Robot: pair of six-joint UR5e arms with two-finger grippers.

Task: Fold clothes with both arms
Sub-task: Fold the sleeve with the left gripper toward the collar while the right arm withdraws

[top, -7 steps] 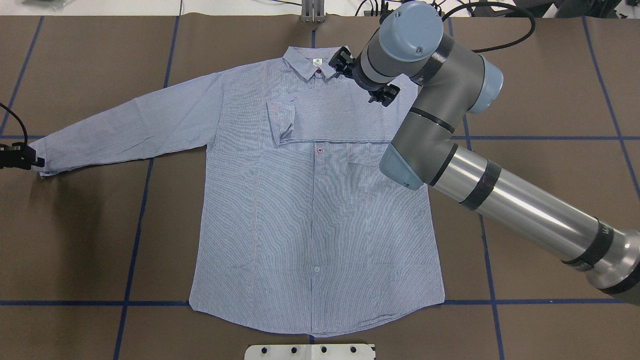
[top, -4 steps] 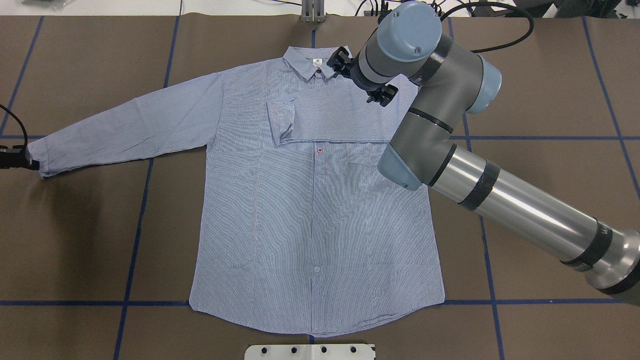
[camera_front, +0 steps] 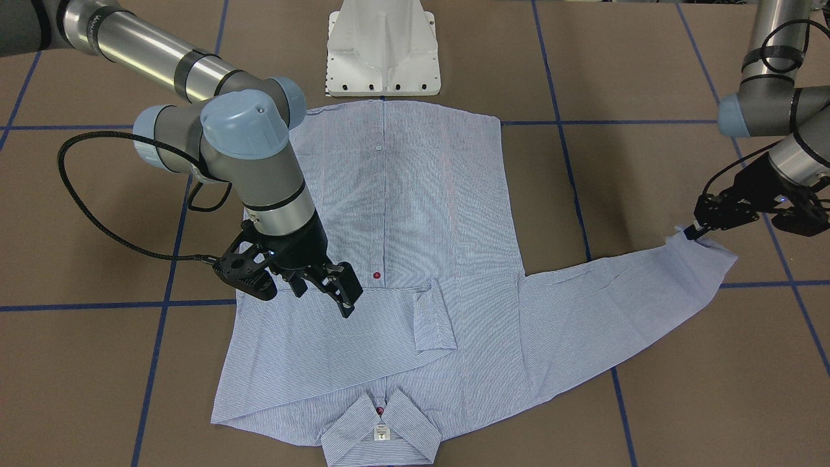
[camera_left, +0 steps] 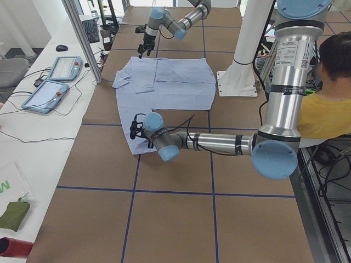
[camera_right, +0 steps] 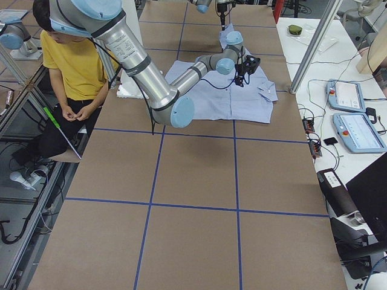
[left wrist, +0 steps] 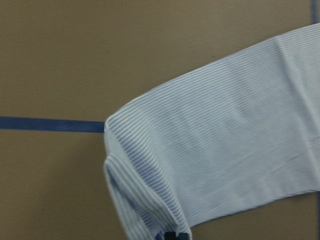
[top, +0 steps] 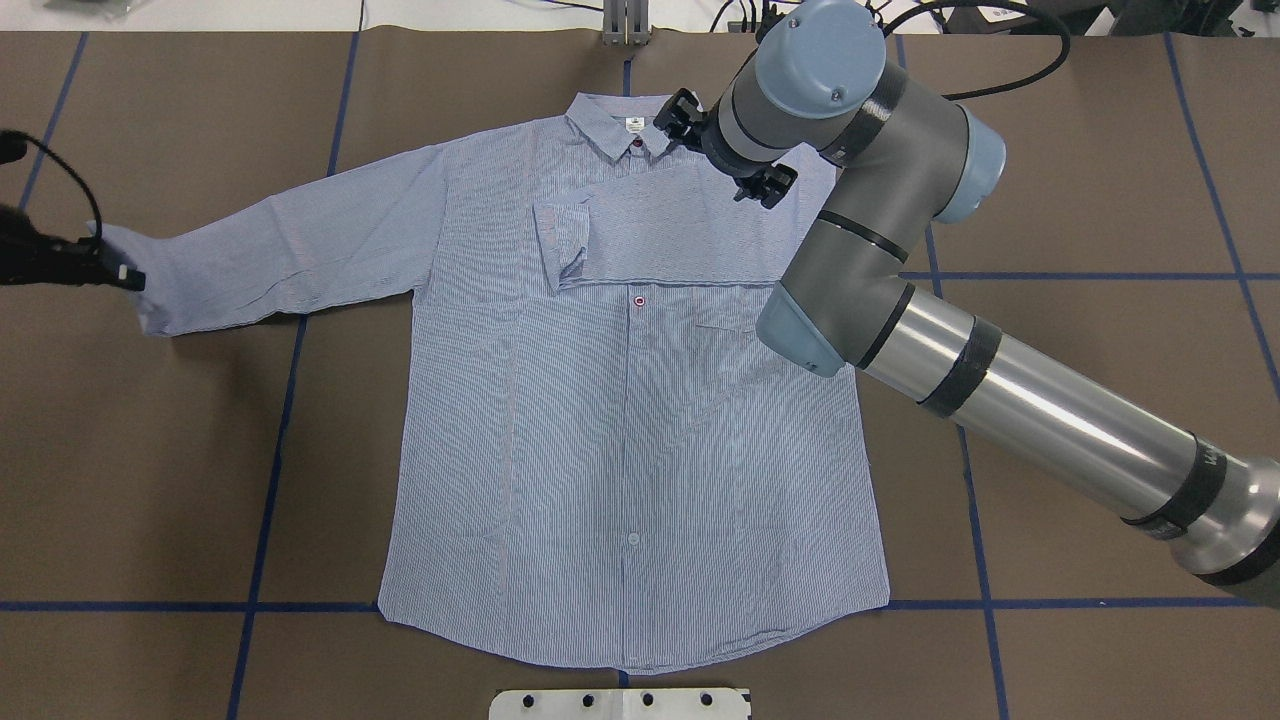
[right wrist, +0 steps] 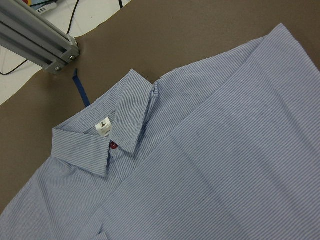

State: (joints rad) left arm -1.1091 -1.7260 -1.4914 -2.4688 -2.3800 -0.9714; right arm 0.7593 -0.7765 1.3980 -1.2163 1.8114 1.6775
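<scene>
Next, my left gripper lets go of the sleeve's cuff past the red chest button, along the folded sleeve's hem-side edge (camera_front: 316,274).
The striped shirt (top: 620,420) lies face up on the brown table, collar (right wrist: 107,145) at the far side. One sleeve (top: 660,235) is folded across the chest. The other sleeve (top: 300,240) stretches out to the view's left. My left gripper (top: 125,274) is shut on that sleeve's cuff and holds it lifted off the table; it also shows in the front view (camera_front: 691,232). The left wrist view shows the hanging cuff (left wrist: 150,200). My right gripper (camera_front: 298,288) is open and empty, hovering over the folded sleeve near the collar.
The white pedestal base (camera_front: 382,45) stands at the shirt's hem side. An aluminium post (right wrist: 40,45) stands just past the collar. A seated person in yellow (camera_left: 329,104) and tablets (camera_right: 351,96) are beside the table. Blue tape lines (top: 270,480) cross the mat.
My left gripper has lifted the cuff and carried it toward the far side and inward, bunching the sleeve end. The right gripper has barely moved.
</scene>
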